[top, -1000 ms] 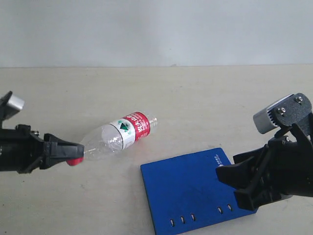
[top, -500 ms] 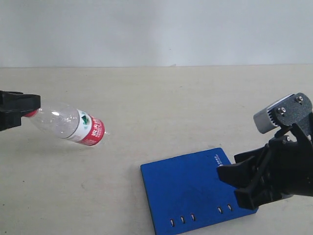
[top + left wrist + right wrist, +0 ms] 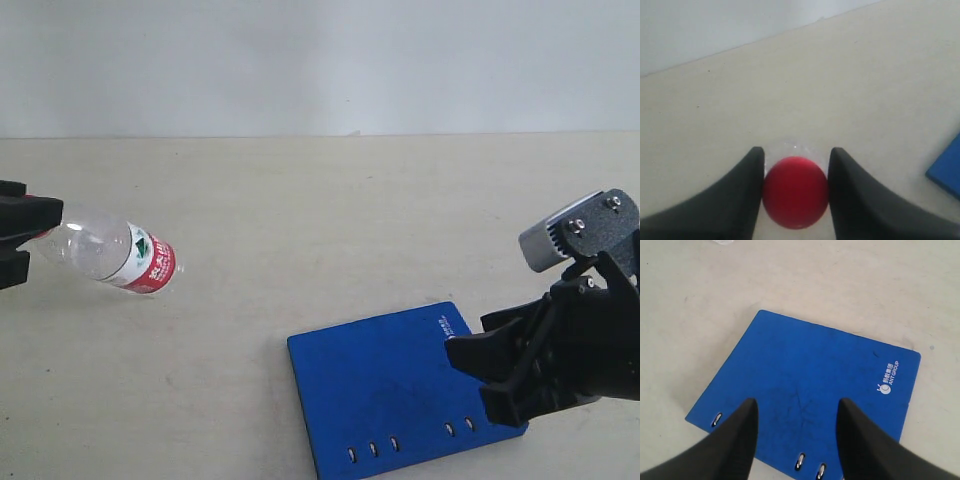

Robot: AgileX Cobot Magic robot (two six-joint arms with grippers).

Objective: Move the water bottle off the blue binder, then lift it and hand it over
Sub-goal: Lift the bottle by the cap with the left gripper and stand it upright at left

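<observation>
Next, my left gripper releases the water bottle, now hanging in the air, on the beige table [image 3: 125, 261] beneath the bottle's label, clear of the binder.
The water bottle [image 3: 112, 252] hangs in the air at the far left of the exterior view, its clear body and red, white and green label pointing right and slightly down. My left gripper [image 3: 22, 242] is shut on its neck end; the left wrist view shows the red cap [image 3: 795, 191] pinched between the two black fingers [image 3: 742, 195]. The blue binder [image 3: 390, 390] lies flat on the table at lower right, nothing on it. My right gripper [image 3: 480, 375] hovers open over the binder's right edge, with the binder [image 3: 810, 380] and its white logo [image 3: 887, 380] below the fingers.
The beige table [image 3: 330, 210] stretches between the two arms. A pale wall [image 3: 320, 60] rises behind its far edge. A row of small slots [image 3: 372, 448] runs along the binder's near edge.
The left gripper has lifted the bottle off the table by its cap and carried it left; the bottle now tilts base down. The right arm and binder have stayed still.
</observation>
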